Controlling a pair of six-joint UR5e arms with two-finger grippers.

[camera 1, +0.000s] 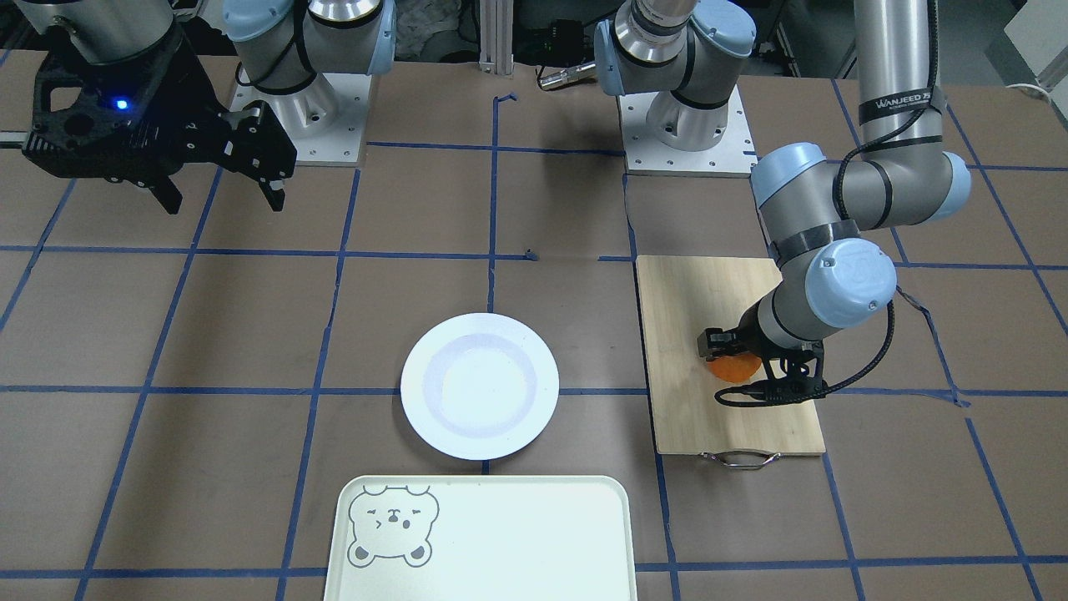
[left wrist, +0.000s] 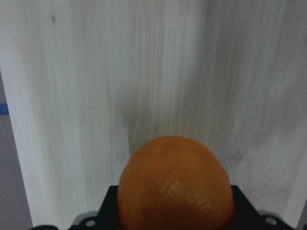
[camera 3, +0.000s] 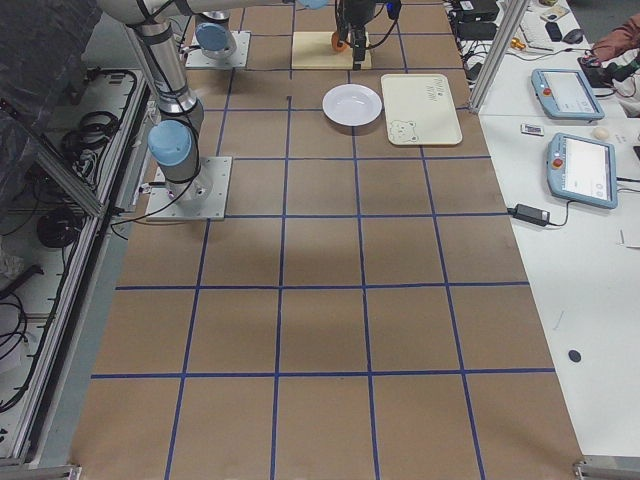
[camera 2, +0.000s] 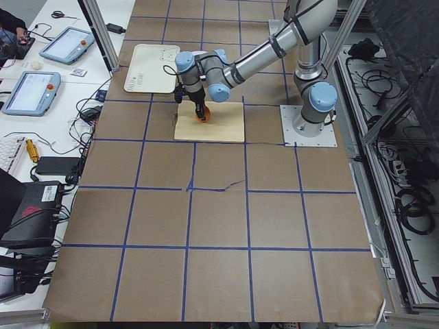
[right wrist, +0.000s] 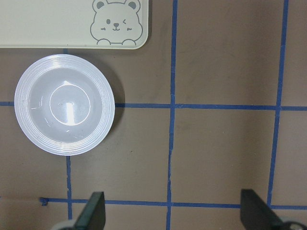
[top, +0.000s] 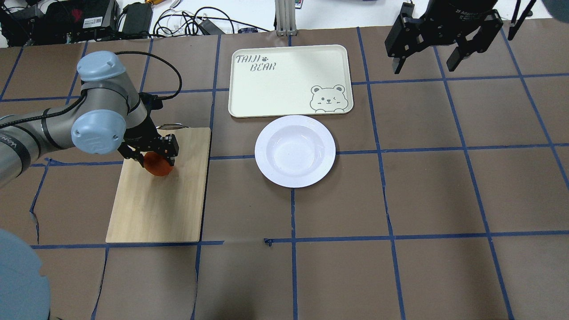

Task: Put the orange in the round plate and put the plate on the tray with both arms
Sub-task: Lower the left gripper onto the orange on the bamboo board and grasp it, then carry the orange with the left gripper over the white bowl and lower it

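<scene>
My left gripper is going to release the orange on the flat middle of the round plate (camera 1: 476,381), at a spot just short of the tray.
The orange (top: 156,165) is on the bamboo cutting board (top: 169,204), with my left gripper (top: 158,156) shut on it from above. In the left wrist view the orange (left wrist: 175,187) fills the bottom centre, close against the gripper base, with the board's pale wood behind. The round plate (top: 295,151) lies bare in the table's middle, white and glossy. Just beyond it is the cream tray (top: 284,84) with its bear drawing. My right gripper (top: 424,62) hangs open, high over the far right of the table, well apart from the plate (right wrist: 64,111).
The cutting board's metal handle (camera 1: 741,459) points toward the far side of the table. Blue tape lines grid the brown table cover. The arm bases (camera 1: 688,125) are bolted at the robot's edge. Cables and tablets lie beyond the table's far edge.
</scene>
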